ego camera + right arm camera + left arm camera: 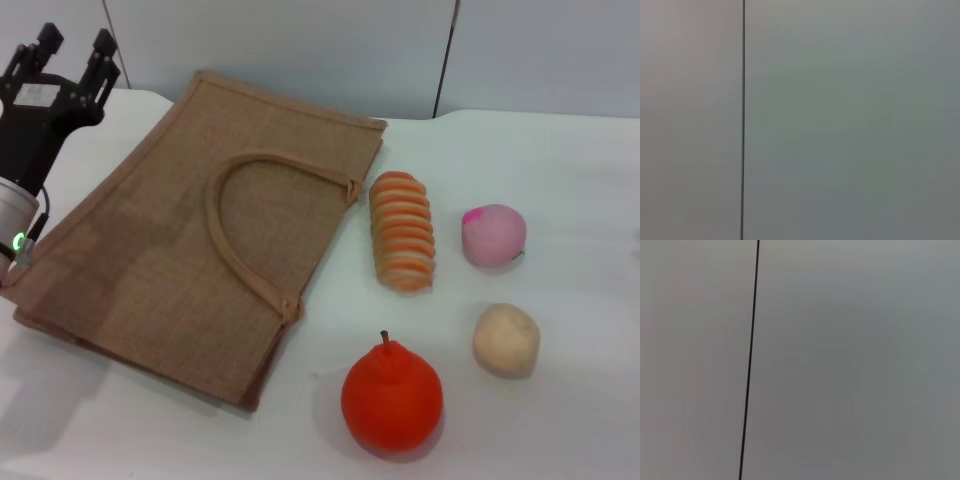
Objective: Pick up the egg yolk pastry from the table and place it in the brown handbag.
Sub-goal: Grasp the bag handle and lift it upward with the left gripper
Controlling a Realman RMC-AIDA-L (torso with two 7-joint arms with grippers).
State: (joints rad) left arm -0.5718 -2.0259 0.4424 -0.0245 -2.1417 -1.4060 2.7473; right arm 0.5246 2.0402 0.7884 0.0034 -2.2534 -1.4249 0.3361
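Note:
I will use my left gripper to grab the handle's curved middle (213, 194) on the brown handbag, at the bend of the handle farthest from the ridged loaf.
The egg yolk pastry (506, 340), a small pale beige ball, lies on the white table at the front right, in front of the pink ball. The brown handbag (160, 250), a large flat burlap tote with a looped handle, lies flat across the left and middle of the table. My left gripper (72, 52) is raised at the far left, beside the bag's far left corner, with its fingers apart and empty. My right gripper is out of view. Both wrist views show only a plain grey wall with a dark seam.
A ridged orange-and-cream loaf (402, 230) lies just right of the bag. A pink ball (493, 235) sits right of the loaf. A red-orange pear-shaped fruit (391, 399) stands at the front, left of the pastry. The table's far edge meets a grey wall.

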